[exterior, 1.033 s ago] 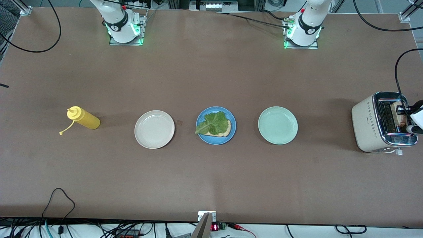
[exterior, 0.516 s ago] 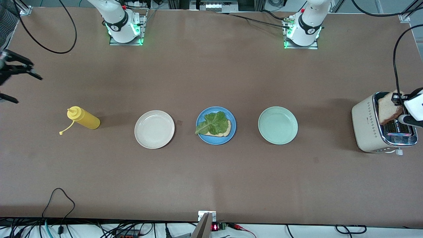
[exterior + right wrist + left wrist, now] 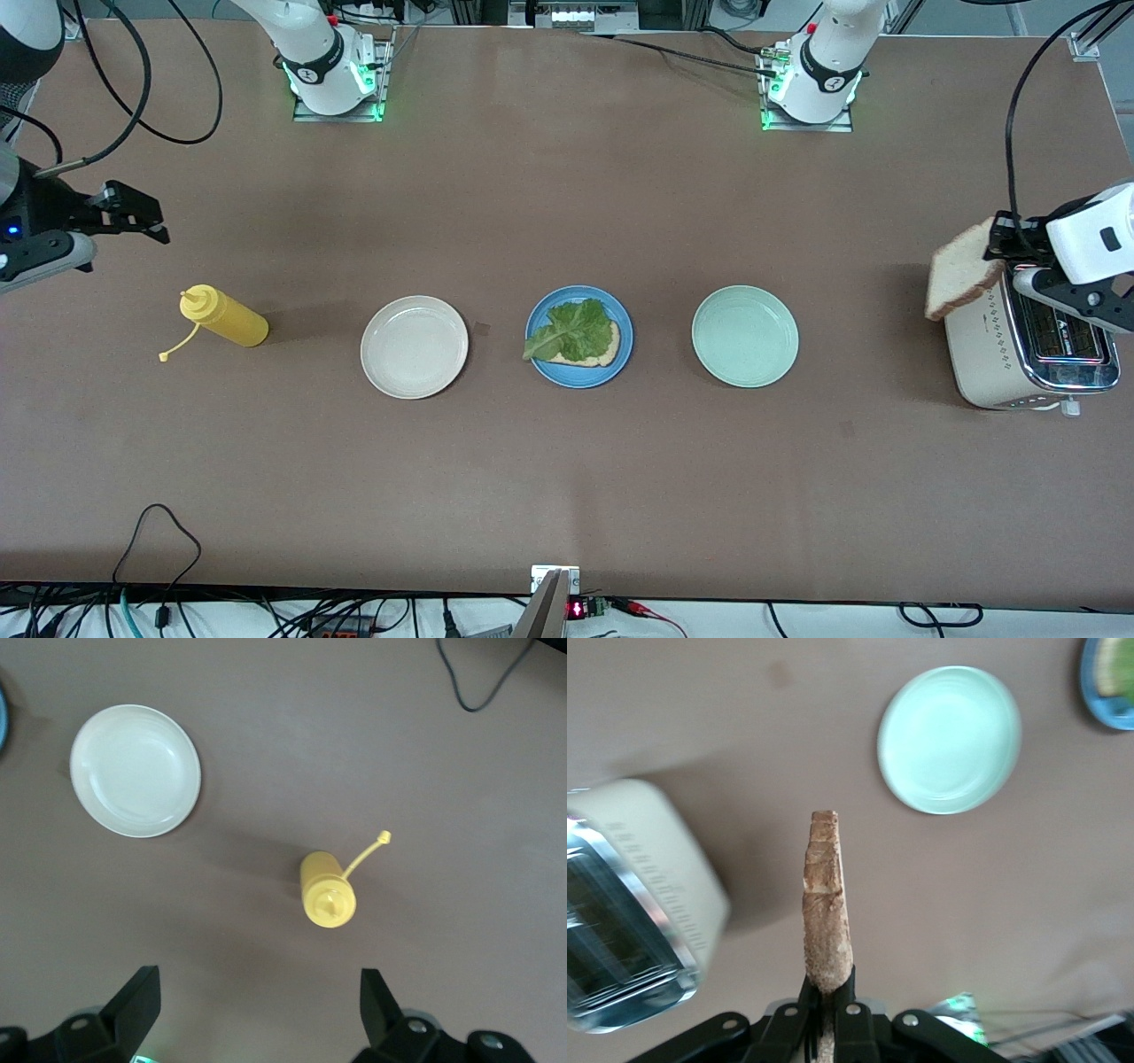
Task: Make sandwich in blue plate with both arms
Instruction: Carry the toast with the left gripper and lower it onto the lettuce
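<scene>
Next, I release the slice of toasted bread from my left gripper on top of the green lettuce leaf [image 3: 576, 330] [image 3: 1127, 672] on the blue plate.
The blue plate [image 3: 556, 369] sits mid-table with one bread slice [image 3: 599, 352] on it and a green lettuce leaf [image 3: 567, 328] on top. A second, toasted bread slice [image 3: 961, 268] hangs in the air over the toaster's edge, pinched at its end by my left gripper [image 3: 999, 241]. The left wrist view shows that slice [image 3: 827, 904] edge-on between the shut jaws of the left gripper [image 3: 828, 992], with the blue plate [image 3: 1101, 711] at the frame's corner. My right gripper [image 3: 151, 217] hovers open over the right arm's end of the table, and the right gripper [image 3: 257, 1001] holds nothing.
A cream-white plate [image 3: 414, 346] and a mint-green plate [image 3: 744, 336] flank the blue one. A yellow squeeze bottle [image 3: 221, 317] stands near the right gripper. The toaster [image 3: 1028, 354] stands at the left arm's end. Cables run along the table edges.
The left gripper has lifted the toasted slice out of the toaster and carried it toward the plates. The right arm has swung into view near the yellow bottle.
</scene>
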